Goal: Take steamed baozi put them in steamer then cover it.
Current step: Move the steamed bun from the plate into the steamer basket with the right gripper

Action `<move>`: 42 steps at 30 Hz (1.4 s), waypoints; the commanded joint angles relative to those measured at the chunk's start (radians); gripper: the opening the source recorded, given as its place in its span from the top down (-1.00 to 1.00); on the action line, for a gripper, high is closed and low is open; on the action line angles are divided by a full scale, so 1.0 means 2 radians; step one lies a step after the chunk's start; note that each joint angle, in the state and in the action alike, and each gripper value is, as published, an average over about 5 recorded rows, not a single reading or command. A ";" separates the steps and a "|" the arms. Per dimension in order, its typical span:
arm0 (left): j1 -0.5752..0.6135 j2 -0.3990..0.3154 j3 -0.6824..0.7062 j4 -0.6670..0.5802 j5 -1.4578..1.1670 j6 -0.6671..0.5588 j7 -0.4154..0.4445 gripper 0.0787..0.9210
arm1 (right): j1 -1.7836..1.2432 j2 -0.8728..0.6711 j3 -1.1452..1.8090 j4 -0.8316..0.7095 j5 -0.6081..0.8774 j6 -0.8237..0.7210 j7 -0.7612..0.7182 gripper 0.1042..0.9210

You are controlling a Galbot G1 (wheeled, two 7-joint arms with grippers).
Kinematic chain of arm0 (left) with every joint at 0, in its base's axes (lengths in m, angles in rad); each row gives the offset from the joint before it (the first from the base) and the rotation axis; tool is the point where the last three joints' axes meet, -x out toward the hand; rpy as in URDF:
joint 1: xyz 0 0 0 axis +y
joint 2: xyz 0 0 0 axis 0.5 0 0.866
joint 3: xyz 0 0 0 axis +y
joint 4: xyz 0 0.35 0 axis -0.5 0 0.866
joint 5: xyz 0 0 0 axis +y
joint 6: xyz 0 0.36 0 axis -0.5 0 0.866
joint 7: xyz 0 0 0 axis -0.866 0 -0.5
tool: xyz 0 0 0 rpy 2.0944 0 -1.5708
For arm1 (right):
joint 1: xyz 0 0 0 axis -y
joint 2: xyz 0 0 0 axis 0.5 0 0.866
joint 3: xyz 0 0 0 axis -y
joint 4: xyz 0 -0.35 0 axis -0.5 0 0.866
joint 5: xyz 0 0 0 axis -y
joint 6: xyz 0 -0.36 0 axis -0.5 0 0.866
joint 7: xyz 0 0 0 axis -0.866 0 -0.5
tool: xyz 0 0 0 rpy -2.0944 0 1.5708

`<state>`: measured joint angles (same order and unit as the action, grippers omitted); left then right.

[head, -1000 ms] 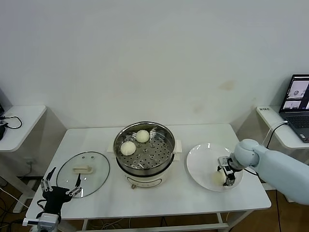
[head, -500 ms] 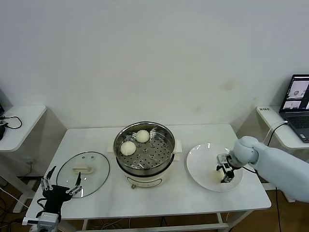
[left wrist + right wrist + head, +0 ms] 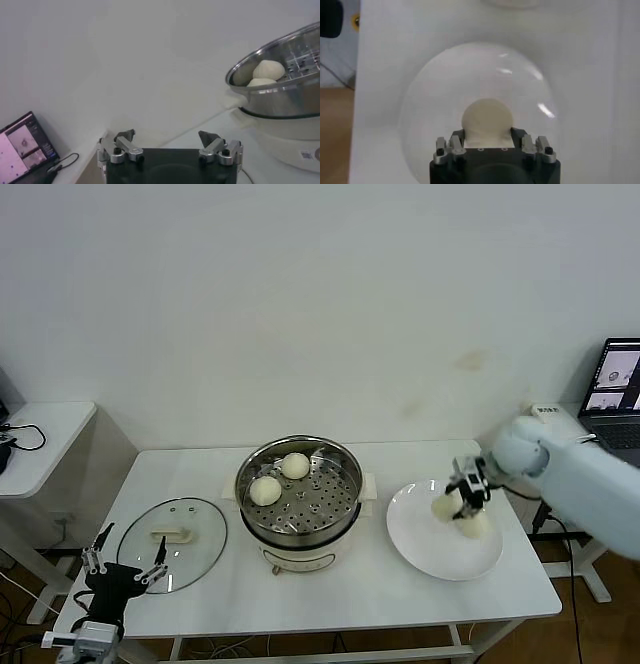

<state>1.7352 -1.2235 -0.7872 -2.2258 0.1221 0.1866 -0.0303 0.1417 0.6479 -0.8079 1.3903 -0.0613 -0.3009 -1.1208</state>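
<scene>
I need to release the baozi, held above the white plate now, with my right gripper on the bare front part of the steamer's perforated tray (image 3: pixel 293 515).
The steamer (image 3: pixel 300 519) stands mid-table with two baozi on its perforated tray, one at the left (image 3: pixel 265 490) and one behind it (image 3: pixel 295 466). They also show in the left wrist view (image 3: pixel 265 70). My right gripper (image 3: pixel 467 492) is shut on a third baozi (image 3: pixel 444 506) and holds it above the white plate (image 3: pixel 430 549). In the right wrist view the bun (image 3: pixel 487 116) sits between the fingers (image 3: pixel 517 134). Another cream bun (image 3: pixel 479 523) lies on the plate under the gripper. The glass cover (image 3: pixel 172 531) lies flat on the table at the left. My left gripper (image 3: pixel 125 570) is open and empty beside it.
A side table with a laptop (image 3: pixel 620 399) and a cable stands at the right. Another side table (image 3: pixel 40 439) with a cable is at the left. The left gripper (image 3: pixel 167 137) hangs by the table's front left corner.
My right gripper has risen off the plate with the baozi and moved back and slightly toward the steamer. A second bun now shows on the plate. The left arm has hardly moved.
</scene>
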 commanded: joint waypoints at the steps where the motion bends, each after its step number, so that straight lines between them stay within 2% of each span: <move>1: 0.000 0.001 0.000 0.000 0.000 0.000 0.000 -0.77 | 0.147 0.045 -0.039 -0.006 0.061 -0.004 0.000 -0.18; 9: 0.002 0.002 -0.004 -0.002 0.000 0.000 0.000 -0.77 | 0.227 0.126 -0.099 -0.007 0.103 -0.011 0.029 -0.19; 19: 0.004 0.001 -0.015 -0.001 -0.001 0.000 0.000 -0.77 | 0.213 0.231 -0.137 -0.018 0.123 0.015 0.055 -0.20; 29: 0.004 -0.007 -0.023 -0.003 -0.002 0.000 0.000 -0.77 | 0.153 0.288 -0.180 -0.025 0.076 0.086 0.065 -0.20; 38: 0.006 -0.013 -0.027 -0.004 -0.003 -0.001 -0.001 -0.77 | 0.139 0.303 -0.206 -0.028 0.008 0.155 0.073 -0.20; 42: 0.008 -0.013 -0.029 -0.002 -0.004 -0.002 -0.002 -0.77 | 0.138 0.304 -0.213 -0.026 0.004 0.188 0.073 -0.20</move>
<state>1.7475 -1.2487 -0.8421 -2.2336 0.1157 0.1843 -0.0329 0.4418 1.2058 -1.1837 1.3415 0.0292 -0.0739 -0.9855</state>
